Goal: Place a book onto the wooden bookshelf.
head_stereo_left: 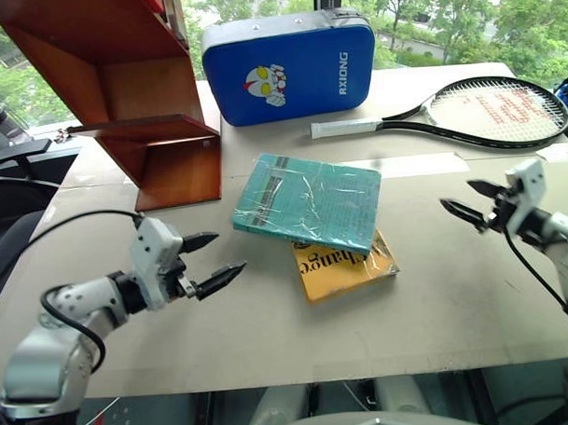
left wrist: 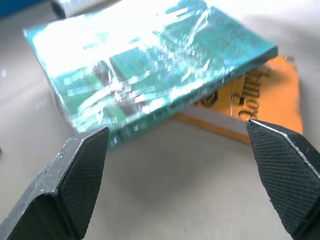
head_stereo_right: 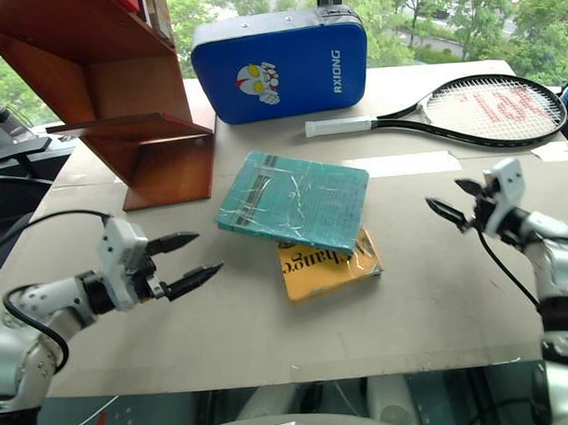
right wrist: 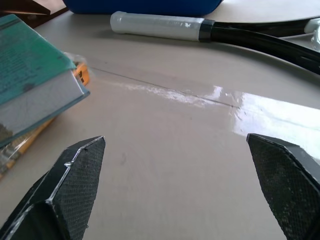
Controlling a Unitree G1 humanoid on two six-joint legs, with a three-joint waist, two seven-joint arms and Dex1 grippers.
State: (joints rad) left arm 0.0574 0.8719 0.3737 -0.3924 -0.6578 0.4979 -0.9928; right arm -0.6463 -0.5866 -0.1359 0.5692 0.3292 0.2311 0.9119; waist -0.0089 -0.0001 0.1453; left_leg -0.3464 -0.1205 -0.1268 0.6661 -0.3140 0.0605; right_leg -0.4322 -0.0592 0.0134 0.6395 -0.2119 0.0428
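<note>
Next, my right gripper should go to the teal-green book's back corner (head_stereo_left: 378, 174) (right wrist: 84, 89), on the page side facing it below the tennis racket, and close there.
The teal-green book (head_stereo_left: 310, 200) in shiny wrap lies in the middle of the table, resting partly on a yellow-orange book (head_stereo_left: 345, 266). The reddish-brown wooden bookshelf (head_stereo_left: 121, 78) stands at the table's back left. My left gripper (head_stereo_left: 211, 262) hovers open to the left of the books, pointing at them; the left wrist view has the teal book (left wrist: 145, 65) straight ahead between its fingers. My right gripper (head_stereo_left: 466, 201) hangs open on the right side, pointing left toward the books, with the teal book's page edge (right wrist: 35, 100) off to one side of its wrist view.
A blue padded case (head_stereo_left: 288, 65) stands upright at the back beside the shelf. A black tennis racket (head_stereo_left: 467, 113) with a white grip lies at the back right. Bare table surface (head_stereo_left: 436, 282) lies between the books and my right gripper.
</note>
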